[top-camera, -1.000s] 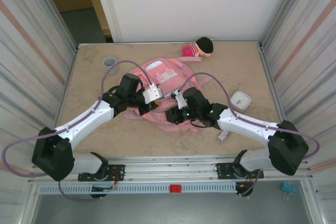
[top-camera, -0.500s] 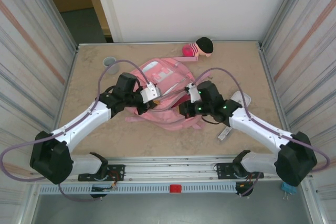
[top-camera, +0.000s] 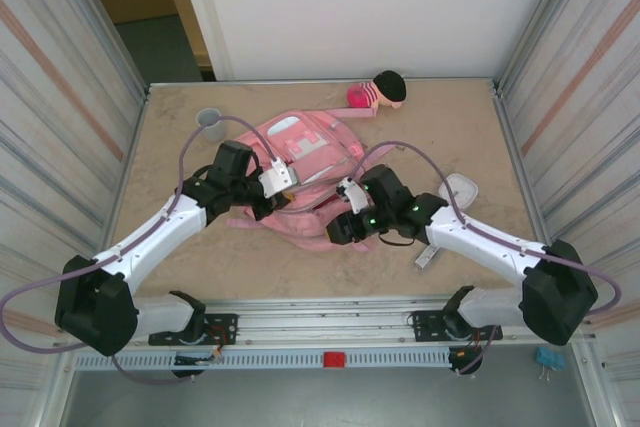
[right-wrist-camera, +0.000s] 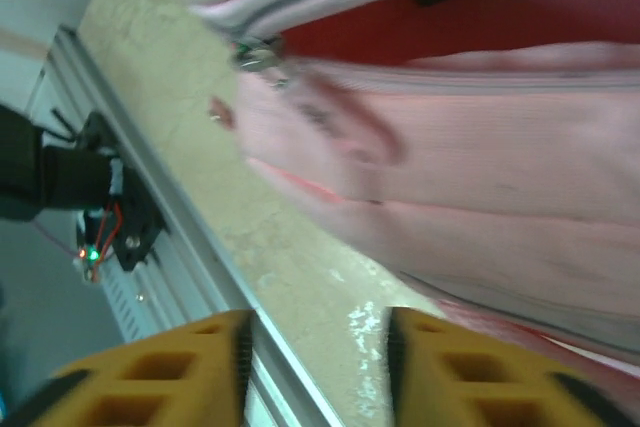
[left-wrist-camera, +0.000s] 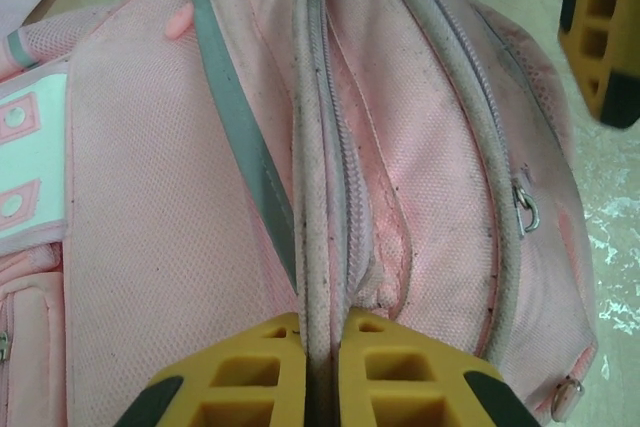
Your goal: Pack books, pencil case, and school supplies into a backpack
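Observation:
My right gripper's fingers are short of the zipper pull, where the backpack's pocket gapes, so next my right gripper takes the pull (right-wrist-camera: pixel 345 125) before my left gripper moves beside it.
The pink backpack (top-camera: pixel 305 162) lies flat in the middle of the table, its zipped seams running lengthwise in the left wrist view (left-wrist-camera: pixel 200 247). My left gripper (top-camera: pixel 262 205) (left-wrist-camera: pixel 322 347) is shut on a grey piped edge of the backpack (left-wrist-camera: pixel 312 197) at its near left side. My right gripper (top-camera: pixel 338 230) (right-wrist-camera: pixel 318 347) stands open just off the bag's near right edge, with bare table between its yellow fingers (right-wrist-camera: pixel 470 367). A white rounded-square box (top-camera: pixel 458 190) and a narrow grey-white strip (top-camera: pixel 426 256) lie right of the bag. The book and pencil case are out of view.
A pink plush doll with black hair (top-camera: pixel 377 91) lies at the back edge. A grey cup (top-camera: pixel 209 121) stands at the back left. Striped curtains close both sides, and a metal rail (right-wrist-camera: pixel 200 267) runs along the near table edge.
My right gripper swung out to the right, then came back left and nearer, to the bag's near edge. The left gripper drifted slightly left, and the bag shifted with it.

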Controlling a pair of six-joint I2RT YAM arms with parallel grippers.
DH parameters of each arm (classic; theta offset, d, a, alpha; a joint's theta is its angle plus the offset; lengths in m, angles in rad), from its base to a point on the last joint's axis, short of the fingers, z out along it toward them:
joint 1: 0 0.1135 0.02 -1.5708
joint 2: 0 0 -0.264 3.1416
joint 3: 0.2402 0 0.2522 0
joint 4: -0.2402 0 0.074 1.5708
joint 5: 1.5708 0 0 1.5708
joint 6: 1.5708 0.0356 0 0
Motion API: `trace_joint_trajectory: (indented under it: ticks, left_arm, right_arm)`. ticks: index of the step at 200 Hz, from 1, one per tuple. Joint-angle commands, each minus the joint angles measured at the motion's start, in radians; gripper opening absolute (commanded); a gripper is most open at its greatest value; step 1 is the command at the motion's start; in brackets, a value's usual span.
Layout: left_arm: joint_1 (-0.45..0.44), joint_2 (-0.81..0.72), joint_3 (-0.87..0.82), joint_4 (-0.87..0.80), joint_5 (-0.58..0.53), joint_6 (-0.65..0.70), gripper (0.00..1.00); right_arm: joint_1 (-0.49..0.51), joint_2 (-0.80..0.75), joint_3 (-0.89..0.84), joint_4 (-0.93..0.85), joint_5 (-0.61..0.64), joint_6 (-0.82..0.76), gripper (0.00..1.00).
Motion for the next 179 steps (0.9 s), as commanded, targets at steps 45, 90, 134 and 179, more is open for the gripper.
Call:
trace_joint_trajectory:
  ticks: [45,90,134,179]
  left_arm:
    - [0.005,-0.028,0.021,0.073,0.128,-0.068,0.04]
    - [0.005,-0.022,0.024,0.089,0.137,-0.079,0.04]
    - [0.005,-0.022,0.022,0.099,0.142,-0.090,0.04]
    - [0.005,-0.025,0.021,0.119,0.140,-0.102,0.04]
  right_arm:
    - [0.018,0.074,0.072,0.166,0.052,0.002,0.54]
    - [0.018,0.083,0.095,0.172,0.021,-0.010,0.35]
    - [0.021,0.098,0.097,0.141,0.054,-0.018,0.30]
    - [0.081,0.151,0.142,0.053,0.142,-0.058,0.49]
